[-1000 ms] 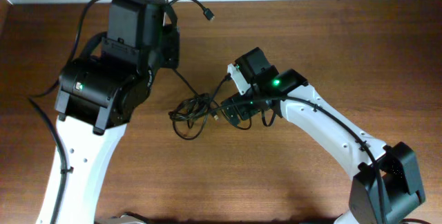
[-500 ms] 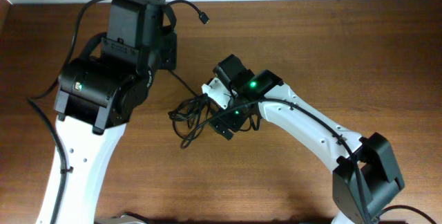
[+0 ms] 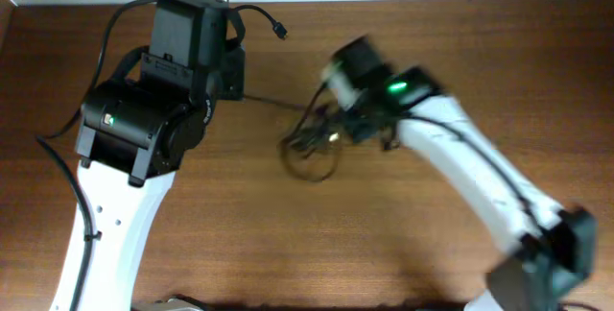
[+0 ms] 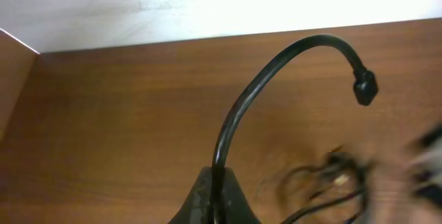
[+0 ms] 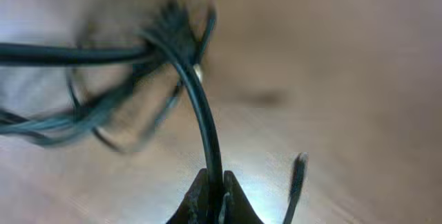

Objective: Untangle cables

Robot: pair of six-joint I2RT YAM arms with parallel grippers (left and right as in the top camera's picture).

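Observation:
Next, my right gripper sets the black cable down on the bare wood (image 3: 445, 77) between its wrist and the white wall. That cable now leads into the blurred tangle.
The cables form a black tangle (image 3: 312, 146) on the wooden table between the two arms. My left gripper (image 4: 216, 202) is shut on one black cable (image 4: 255, 86), which arcs up from the jaws to a free black plug (image 4: 364, 88). In the overhead view that plug (image 3: 280, 33) hangs near the table's far edge. My right gripper (image 5: 215, 198) is shut on another black cable (image 5: 200, 113) that leads into the blurred tangle (image 5: 131, 72). A loose cable end (image 5: 297, 175) hangs beside the jaws. A thin strand (image 3: 264, 100) runs taut from the left arm to the tangle.
The left arm's big black wrist (image 3: 158, 90) covers the table's left side. The right arm (image 3: 480, 177) reaches in from the lower right and is motion-blurred. A white wall (image 4: 207, 3) borders the table's far edge.
My right gripper has shut on a cable at the tangle and swung right and away, dragging the tangle rightwards and stretching the strand to the left arm. The left arm has stayed put.

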